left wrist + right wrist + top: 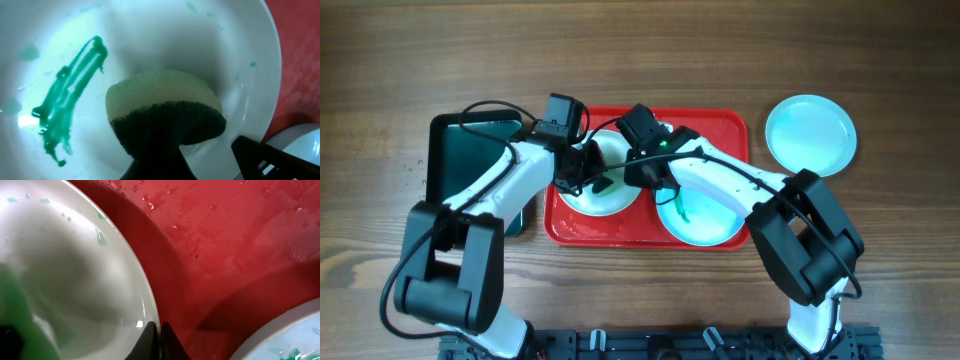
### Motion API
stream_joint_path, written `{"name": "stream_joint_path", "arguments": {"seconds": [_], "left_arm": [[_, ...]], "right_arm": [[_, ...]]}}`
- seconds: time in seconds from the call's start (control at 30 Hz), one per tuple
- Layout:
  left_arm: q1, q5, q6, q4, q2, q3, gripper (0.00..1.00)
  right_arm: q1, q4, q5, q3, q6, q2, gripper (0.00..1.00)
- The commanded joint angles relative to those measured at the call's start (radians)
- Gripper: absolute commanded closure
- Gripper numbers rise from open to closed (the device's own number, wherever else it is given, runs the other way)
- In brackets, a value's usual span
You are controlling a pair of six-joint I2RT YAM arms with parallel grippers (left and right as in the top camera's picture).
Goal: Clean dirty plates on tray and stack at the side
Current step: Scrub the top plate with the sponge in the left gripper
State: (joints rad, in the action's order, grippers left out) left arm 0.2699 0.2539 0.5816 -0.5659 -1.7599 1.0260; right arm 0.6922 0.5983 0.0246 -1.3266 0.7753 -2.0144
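My right hand should set the white plate, which lies on the red tray now, onto the turquoise plate on the wooden table [811,136] beside the red tray.
The white plate [605,190] lies on the left half of the red tray [720,125], with a green smear [70,95] on it. My left gripper [592,178] is shut on a sponge [162,110], dark on top and yellow underneath, held over the plate's middle. My right gripper [645,165] is shut on the white plate's rim [150,315], one finger inside and one outside. A turquoise plate [705,220] with a green smear lies on the tray's right half. A second turquoise plate [810,133] lies on the table right of the tray.
A dark green-black tray [470,150] lies left of the red tray, under my left arm. The red tray's floor [235,235] is wet with droplets. Wooden table [900,250] surrounds everything.
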Motion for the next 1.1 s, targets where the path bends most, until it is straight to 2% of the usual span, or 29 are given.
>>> {"name": "stream_joint_path", "arguments": {"seconds": [0.0, 0.1, 0.23, 0.43, 0.53, 0.67, 0.73, 0.77, 0.83, 1.0, 1.07], "left_arm": [[0.010, 0.018, -0.007, 0.021, -0.034, 0.005, 0.96], [0.010, 0.004, -0.074, 0.042, -0.063, 0.005, 0.96], [0.007, -0.111, -0.081, 0.038, -0.130, 0.005, 0.94], [-0.047, -0.445, -0.080, -0.084, -0.136, 0.010, 0.96], [-0.066, -0.529, -0.081, -0.111, -0.124, 0.011, 0.96], [-0.060, -0.460, -0.080, -0.097, -0.073, 0.023, 0.96], [-0.058, -0.300, -0.081, -0.061, -0.057, 0.023, 0.96], [-0.058, -0.146, -0.080, -0.018, -0.058, 0.021, 0.96], [-0.052, -0.009, -0.080, 0.062, -0.070, 0.021, 0.96], [-0.018, 0.012, -0.023, 0.190, -0.122, 0.021, 0.96], [-0.010, 0.011, -0.020, 0.195, -0.147, 0.021, 0.96]], "right_arm": [[-0.002, 0.008, -0.035, 0.007, -0.049, -0.026, 0.96], [-0.002, 0.006, -0.024, 0.007, -0.077, -0.026, 0.96], [-0.002, 0.006, -0.024, 0.007, -0.077, -0.026, 0.96], [-0.002, 0.009, -0.024, 0.007, -0.095, -0.026, 0.96], [-0.002, 0.008, -0.024, 0.007, -0.095, -0.026, 0.96], [-0.002, 0.007, -0.024, 0.007, -0.095, -0.026, 0.96], [-0.002, 0.002, -0.024, 0.007, -0.095, -0.026, 0.96], [-0.002, -0.002, -0.024, 0.007, -0.095, -0.026, 0.96], [-0.002, -0.003, -0.024, 0.007, -0.095, -0.026, 0.96], [-0.002, -0.002, -0.024, 0.007, -0.095, -0.026, 0.96], [-0.002, -0.003, -0.024, 0.007, -0.094, -0.026, 0.96]]}}
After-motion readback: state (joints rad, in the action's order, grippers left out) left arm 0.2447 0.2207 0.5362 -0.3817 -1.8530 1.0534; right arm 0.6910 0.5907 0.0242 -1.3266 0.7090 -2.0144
